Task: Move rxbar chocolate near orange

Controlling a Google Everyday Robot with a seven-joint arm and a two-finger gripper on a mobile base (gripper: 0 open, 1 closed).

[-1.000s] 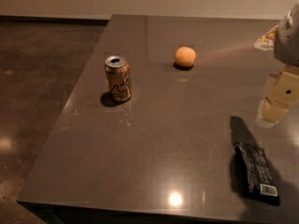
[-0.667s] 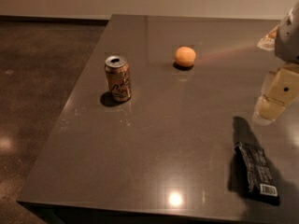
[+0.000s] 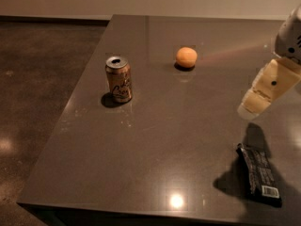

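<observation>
My gripper needs to next move to the rxbar chocolate and close across its middle (image 3: 257, 170), just past the white barcode patch.
The rxbar chocolate (image 3: 259, 174) is a flat black wrapper with a white barcode patch at its near end. It lies on the dark table (image 3: 155, 140) near the front right corner. The orange (image 3: 186, 57) sits at the back middle of the table, far from the bar. My gripper (image 3: 251, 108), cream-coloured, hangs at the right edge of the view. It is above the table, a little beyond the bar's far end and not touching it. It casts a shadow on and beside the bar.
A tan opened drink can (image 3: 118, 79) stands upright on the left part of the table, left of the orange. The table's left edge (image 3: 63, 121) and front edge (image 3: 141, 211) drop to a brown floor (image 3: 33, 79).
My gripper has moved a little to the left over the table. The bar, the orange and the can have not moved.
</observation>
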